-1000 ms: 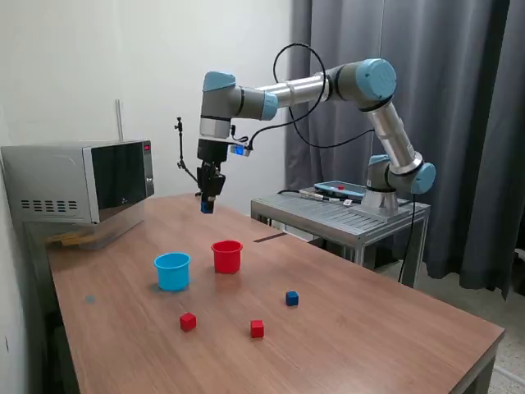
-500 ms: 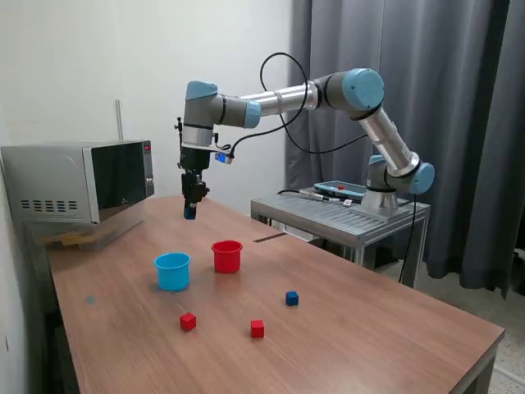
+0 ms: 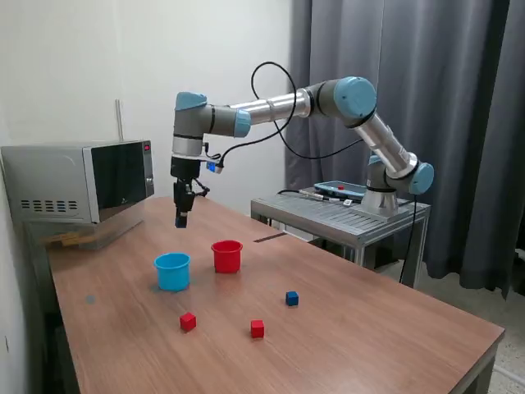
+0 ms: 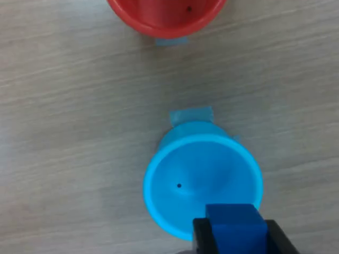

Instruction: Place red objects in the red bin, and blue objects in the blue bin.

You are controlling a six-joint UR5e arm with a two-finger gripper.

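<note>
Next, I drop the dark blue cube onto the bottom of the light blue cup (image 3: 175, 280) (image 4: 187, 168), toward the side that faces the red cup.
My gripper (image 3: 181, 218) is shut on a dark blue cube (image 4: 236, 228) and holds it in the air above the light blue cup (image 3: 172, 271). In the wrist view the cube sits between the fingers, over the near rim of the empty light blue cup (image 4: 203, 179). The red cup (image 3: 227, 256) stands just to the blue cup's right in the exterior view; it also shows in the wrist view (image 4: 165, 15) and looks empty. On the table lie two red cubes (image 3: 188, 321) (image 3: 257, 328) and one dark blue cube (image 3: 292, 299).
A microwave (image 3: 78, 180) stands at the table's far corner, on the exterior view's left. A metal cart (image 3: 344, 212) with the arm's base is behind the table on the exterior view's right. Blue tape patches (image 4: 190, 114) mark the wood by each cup.
The gripper has moved toward the exterior view's left and slightly down with the blue cube, from above the red cup's far side to over the light blue cup.
</note>
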